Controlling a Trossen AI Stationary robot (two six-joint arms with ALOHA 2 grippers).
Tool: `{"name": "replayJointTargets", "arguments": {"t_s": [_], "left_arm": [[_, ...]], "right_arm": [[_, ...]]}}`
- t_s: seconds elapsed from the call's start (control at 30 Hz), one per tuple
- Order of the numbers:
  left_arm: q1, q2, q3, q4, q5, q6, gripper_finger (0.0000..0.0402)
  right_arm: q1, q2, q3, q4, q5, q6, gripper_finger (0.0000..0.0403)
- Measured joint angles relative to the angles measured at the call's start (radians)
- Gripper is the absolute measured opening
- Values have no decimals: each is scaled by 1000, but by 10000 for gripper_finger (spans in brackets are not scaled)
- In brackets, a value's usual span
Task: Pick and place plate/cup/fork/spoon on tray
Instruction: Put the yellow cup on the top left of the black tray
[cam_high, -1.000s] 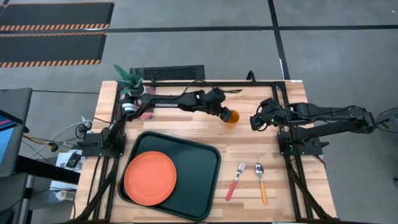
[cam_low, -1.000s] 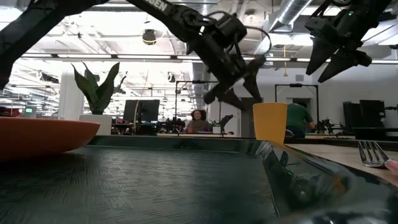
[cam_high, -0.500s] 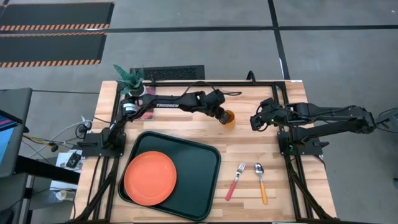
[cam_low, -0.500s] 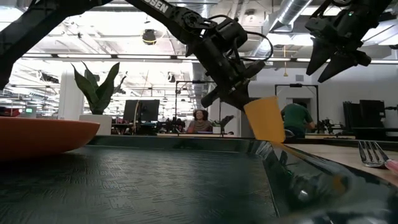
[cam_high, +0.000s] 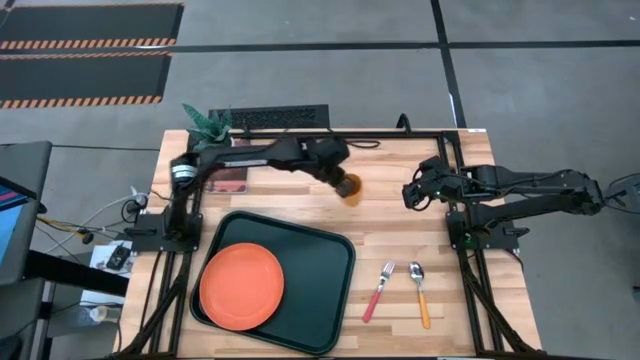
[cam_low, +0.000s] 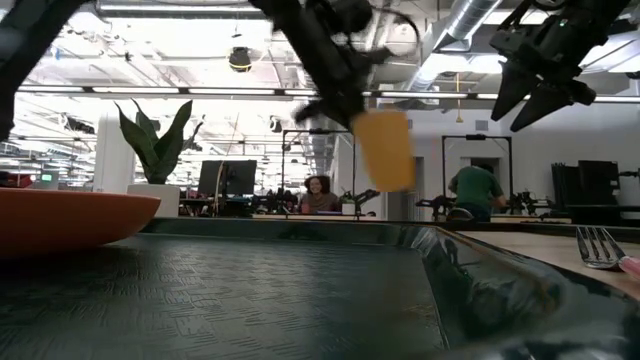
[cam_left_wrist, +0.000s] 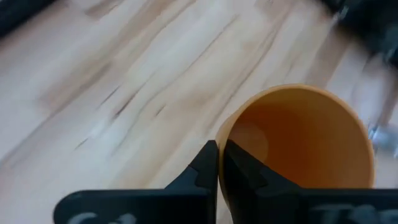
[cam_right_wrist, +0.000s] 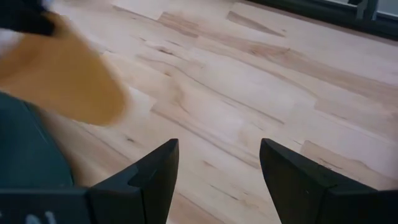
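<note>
The orange-yellow cup will go down in the tray's corner (cam_high: 236, 226) nearest the potted plant, beyond the plate, from my left gripper.
The orange-yellow cup (cam_high: 350, 187) hangs in the air above the table's far middle, just beyond the dark green tray (cam_high: 315, 262), with my left gripper (cam_high: 342, 179) shut on it. The low view shows the cup (cam_low: 384, 149) well above table height. The orange-red plate (cam_high: 241, 285) lies flat in the tray's left half. The pink-handled fork (cam_high: 377, 292) and orange-handled spoon (cam_high: 420, 294) lie on the wood right of the tray. My right gripper (cam_high: 408, 195) waits open above the table's far right, touching nothing. My left gripper pinches the cup's rim (cam_left_wrist: 221, 138), one finger inside the cup and one outside against its wall. The fingers come slanting down from above on the cup's left side. The cup hangs below them, lifted clear of the table, mouth up and slightly tilted.
A potted plant (cam_high: 207, 124) stands at the table's far left corner beside a dark red thing (cam_high: 233, 184) on the wood. Black frame rails (cam_high: 300, 132) run along the far edge and both sides. Bare wood lies between the tray and the right arm's base.
My left gripper has shut on the cup's rim, tipping the cup as it closed. It has then risen and gone toward the table's left edge, and the cup has come up clear of the table with it. My right arm has kept still.
</note>
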Motion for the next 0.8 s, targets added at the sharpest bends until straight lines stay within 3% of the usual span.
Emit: {"name": "replayJointTargets", "arguments": {"t_s": [0.17,0.33,0.63,0.8], "left_arm": [[-68,-170,0,-312,-51,55,1],[-161,-339,-57,-508,-190,17,0],[-242,-776,-654,-488,-210,-324,0],[-247,-979,-894,-440,-231,-485,0]], "right_arm": [[0,0,0,3,12,0,250],[0,0,0,5,16,-1,250],[0,0,0,8,21,0,250],[-1,0,0,13,38,0,250]]}}
